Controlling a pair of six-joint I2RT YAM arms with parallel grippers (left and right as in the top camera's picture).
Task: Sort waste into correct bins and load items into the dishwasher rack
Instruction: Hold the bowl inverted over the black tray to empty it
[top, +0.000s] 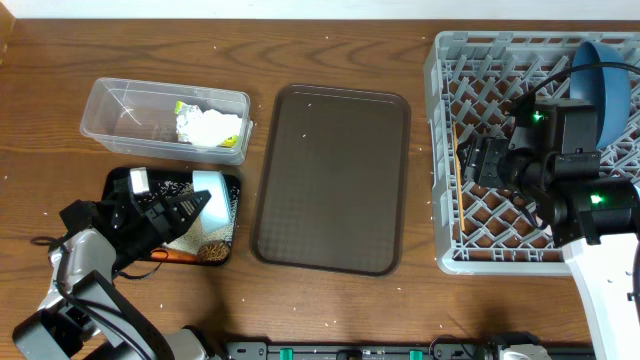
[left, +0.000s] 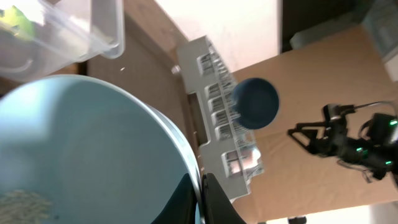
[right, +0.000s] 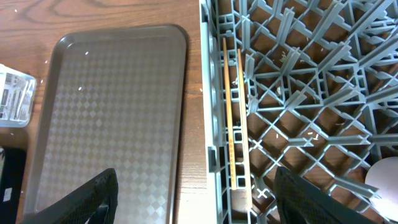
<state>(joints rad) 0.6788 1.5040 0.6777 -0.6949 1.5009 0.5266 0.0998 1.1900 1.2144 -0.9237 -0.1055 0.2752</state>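
Observation:
The white bowl, still tilted over the shallow black tray, will be let go by my left gripper on the grey rack's side (top: 452, 132) (left: 229, 112) facing the serving tray, by the chopsticks.
My left gripper (top: 188, 206) is shut on the rim of the white bowl with light blue rim (top: 212, 188), held tilted over the shallow black tray (top: 118, 180). The tray holds rice grains (top: 188, 236), a brown lump (top: 210, 250) and a carrot (top: 176, 256). In the left wrist view the bowl (left: 81, 155) fills the lower left of the frame, with my fingers (left: 202, 199) pinching its edge. The clear tub (top: 100, 96) holds a white napkin (top: 210, 127). My right gripper (right: 202, 199) is open and empty above the grey rack's (top: 447, 150) left wall, over the chopsticks (right: 233, 112). The dark blue bowl (top: 605, 88) stands in the rack.
The dark brown serving tray (top: 330, 180) lies between the bins and the rack and shows bare in the right wrist view (right: 106, 112). A pale rounded object (right: 382, 177) sits at the rack's lower right edge of that view.

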